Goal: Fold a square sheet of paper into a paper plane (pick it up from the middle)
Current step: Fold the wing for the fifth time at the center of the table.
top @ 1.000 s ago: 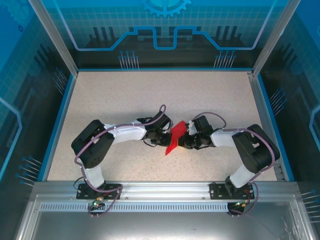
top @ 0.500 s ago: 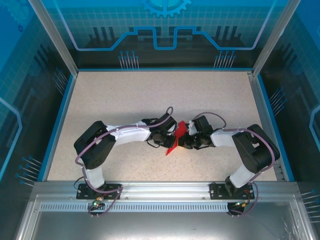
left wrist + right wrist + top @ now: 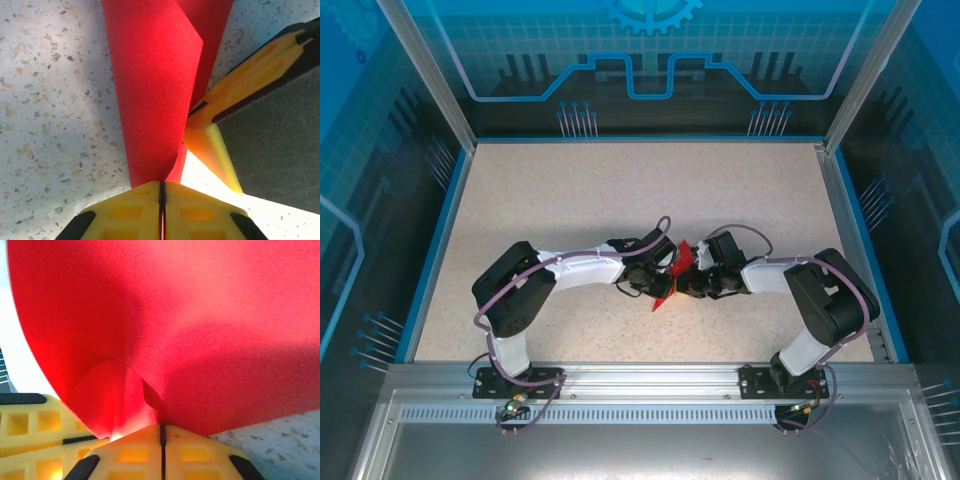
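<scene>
The paper buckles into a curl at my right gripper's closed fingers. Next, my right gripper opens and pinches the paper's flap (image 3: 111,361) along its edge.
The square sheet of paper (image 3: 674,272) is bright red, folded and creased, and is held off the table between both grippers at mid-table. Its lower tip (image 3: 659,304) points toward the near edge. My left gripper (image 3: 661,276) is shut on the paper's narrow end (image 3: 155,85), jaws tight together (image 3: 162,186). My right gripper (image 3: 688,280) is shut on a bulging, curved part of the sheet (image 3: 190,315), jaws pressed together (image 3: 162,430). The two grippers almost touch. The right gripper's yellow fingers (image 3: 250,70) stand beside the paper. I cannot tell whether the folds make the paper plane's shape.
The speckled beige table (image 3: 620,190) has a blue rim (image 3: 440,240) and metal frame posts at its corners. Both arms bend inward from their bases (image 3: 520,380) at the near edge.
My left gripper has moved right, closer to the right gripper. The red paper between them is more bunched and less of it shows from above. The right arm has stayed still.
</scene>
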Controlling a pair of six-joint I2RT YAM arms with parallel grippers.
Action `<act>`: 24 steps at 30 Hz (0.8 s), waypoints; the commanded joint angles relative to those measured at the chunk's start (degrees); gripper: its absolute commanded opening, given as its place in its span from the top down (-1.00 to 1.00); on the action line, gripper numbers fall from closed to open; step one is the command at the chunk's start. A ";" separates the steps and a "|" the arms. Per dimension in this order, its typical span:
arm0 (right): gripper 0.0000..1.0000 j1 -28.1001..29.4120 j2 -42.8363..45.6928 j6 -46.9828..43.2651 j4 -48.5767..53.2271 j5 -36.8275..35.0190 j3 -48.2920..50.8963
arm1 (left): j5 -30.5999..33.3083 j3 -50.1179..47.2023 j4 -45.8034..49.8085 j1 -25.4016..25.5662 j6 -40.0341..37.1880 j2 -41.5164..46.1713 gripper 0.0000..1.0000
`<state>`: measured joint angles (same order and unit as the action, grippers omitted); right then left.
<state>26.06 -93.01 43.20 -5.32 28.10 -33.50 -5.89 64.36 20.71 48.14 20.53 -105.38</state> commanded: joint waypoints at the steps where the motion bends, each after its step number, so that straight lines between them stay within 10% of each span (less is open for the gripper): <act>1: 0.85 -0.92 -0.37 -0.95 -0.45 -0.17 1.51 | -2.08 0.74 -0.61 0.39 -0.93 -1.77 0.80; 24: 0.68 -4.42 8.15 2.29 -7.99 4.41 5.76 | -1.94 -0.59 -1.90 -0.18 -0.63 -2.73 0.79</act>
<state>22.85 -86.94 44.31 -11.40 30.33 -28.73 -6.94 64.36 18.79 48.16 20.58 -107.70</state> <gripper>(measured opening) 0.153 0.105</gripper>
